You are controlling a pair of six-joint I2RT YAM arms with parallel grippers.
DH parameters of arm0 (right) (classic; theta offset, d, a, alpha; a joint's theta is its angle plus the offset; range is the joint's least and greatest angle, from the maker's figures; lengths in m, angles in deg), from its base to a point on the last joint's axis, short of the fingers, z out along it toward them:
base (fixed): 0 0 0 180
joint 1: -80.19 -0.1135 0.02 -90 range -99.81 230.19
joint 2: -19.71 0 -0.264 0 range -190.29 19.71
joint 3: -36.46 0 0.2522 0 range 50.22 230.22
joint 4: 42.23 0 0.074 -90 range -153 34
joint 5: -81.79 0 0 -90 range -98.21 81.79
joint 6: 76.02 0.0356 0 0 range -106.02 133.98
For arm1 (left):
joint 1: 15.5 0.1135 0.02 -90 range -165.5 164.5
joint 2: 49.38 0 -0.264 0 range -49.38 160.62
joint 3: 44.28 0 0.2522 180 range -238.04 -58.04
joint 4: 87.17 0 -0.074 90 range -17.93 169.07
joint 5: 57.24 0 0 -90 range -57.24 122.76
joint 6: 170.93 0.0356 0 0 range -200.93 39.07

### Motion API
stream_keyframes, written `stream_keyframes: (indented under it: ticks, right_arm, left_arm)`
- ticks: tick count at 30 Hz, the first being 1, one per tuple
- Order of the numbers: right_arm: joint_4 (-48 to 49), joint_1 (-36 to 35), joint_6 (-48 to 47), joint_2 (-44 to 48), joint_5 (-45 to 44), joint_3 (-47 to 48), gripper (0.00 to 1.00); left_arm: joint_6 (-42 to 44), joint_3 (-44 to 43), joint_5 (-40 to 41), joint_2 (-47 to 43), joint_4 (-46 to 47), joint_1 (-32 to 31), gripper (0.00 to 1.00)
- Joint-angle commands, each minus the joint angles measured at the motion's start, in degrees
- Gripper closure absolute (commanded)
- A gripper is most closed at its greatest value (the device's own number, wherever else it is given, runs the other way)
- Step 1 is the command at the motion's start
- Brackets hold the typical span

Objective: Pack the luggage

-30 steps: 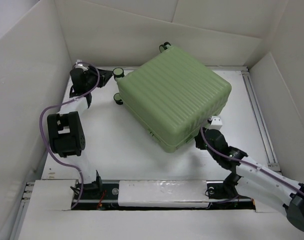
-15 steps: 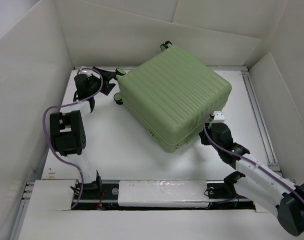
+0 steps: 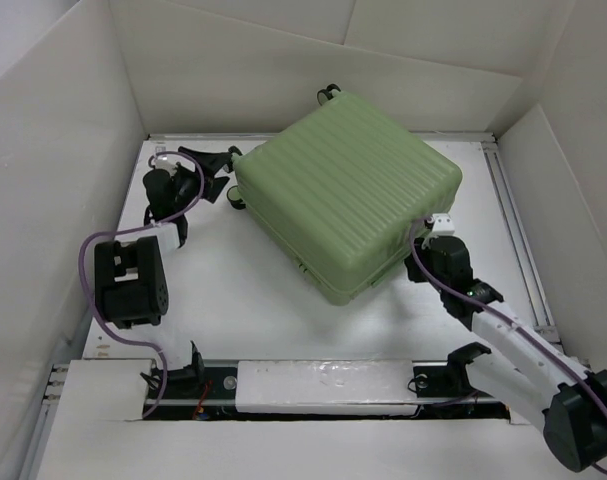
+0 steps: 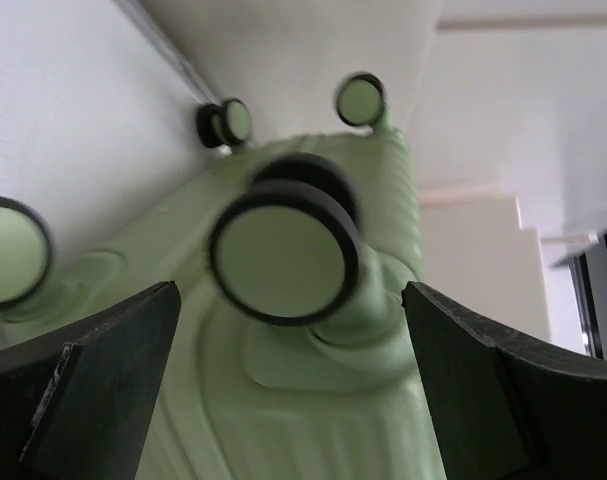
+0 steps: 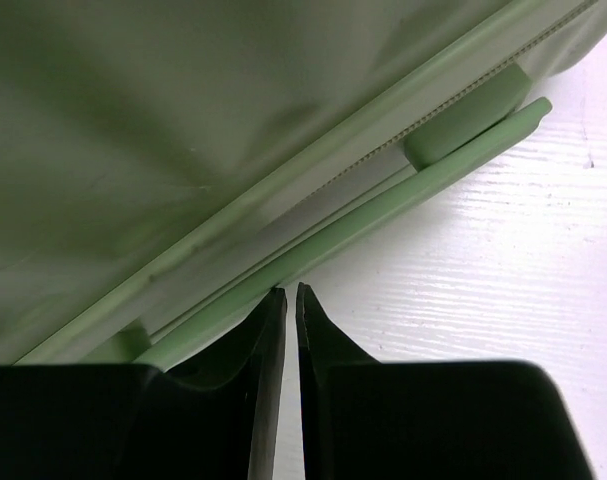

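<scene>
The latch side of the suitcase is slanted and a wheel is just beyond the fingers of my left gripper, so next I grip that wheel point(image 4: 283, 250) with my left gripper and pull the suitcase squarer.
The luggage point(image 3: 348, 190) is a large pale green ribbed suitcase, lying closed and flat on the white table, turned diagonally. Its black-rimmed caster wheels point(image 3: 235, 198) face left. My left gripper point(image 3: 223, 172) is open beside those wheels. In the left wrist view one wheel point(image 4: 283, 262) sits between and just beyond the spread fingers point(image 4: 103, 390), with the green shell point(image 4: 303, 420) behind. My right gripper point(image 3: 411, 268) is at the suitcase's near right side. Its jaws are shut with only a sliver of gap and nothing between them. The tips point(image 5: 290, 292) meet the green side handle point(image 5: 383, 210).
White walls box in the table on the left, back and right point(image 3: 573, 200). A metal rail point(image 3: 518, 240) runs along the right edge. The suitcase's far corner and one wheel point(image 3: 330, 95) sit near the back wall. Bare table point(image 3: 243, 290) lies in front of the suitcase.
My left gripper has opened wide and swung toward the suitcase wheels. The right arm has slid farther along the suitcase's right side, its jaws closing. The suitcase has not moved.
</scene>
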State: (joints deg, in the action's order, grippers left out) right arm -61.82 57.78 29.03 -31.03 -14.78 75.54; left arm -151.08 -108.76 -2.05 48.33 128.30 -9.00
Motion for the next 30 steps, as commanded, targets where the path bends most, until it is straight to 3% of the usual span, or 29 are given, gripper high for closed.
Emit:
stream_keyframes:
  ticks: [1, 5, 9, 15, 22, 26, 28, 30]
  right_arm:
    - [10.22, -0.09, 0.33, 3.1, 4.99, 0.52, 0.84]
    - [10.22, -0.09, 0.33, 3.63, 4.99, -0.7, 0.84]
    - [10.22, -0.09, 0.86, 2.4, 5.6, -0.71, 0.84]
    - [10.22, -0.09, 0.86, 3.18, 6.92, -1.23, 0.86]
    - [10.22, -0.09, 1.39, 3.72, 8.06, -1.77, 0.86]
    - [10.22, -0.61, 1.91, 4.25, 8.06, -3.34, 0.86]
    - [10.22, -0.61, 2.44, 4.25, 7.54, -3.88, 0.86]
    - [10.22, -0.61, 2.44, 3.55, 7.53, -4.4, 0.86]
  left_arm:
    - [-0.68, 2.28, -4.05, -5.33, 11.65, -0.88, 0.06]
    - [-0.08, 3.35, -2.9, -7.27, 12.73, -1.49, 0.0]
    - [5.18, -4.1, -1.67, -5.34, -0.5, -2.9, 0.0]
    - [4.41, -8.77, -0.44, -0.16, -5.8, -3.43, 0.0]
    - [0.99, -14.05, -0.44, 5.55, -5.81, -3.43, 0.0]
    - [-2.88, -15.9, -1.05, 8.02, 0.57, -3.95, 0.05]
    - [-4.64, -16.43, -1.05, 9.68, 3.75, -4.48, 0.11]
    - [-6.74, -17.04, -1.66, 10.22, 8.22, -5.18, 0.25]
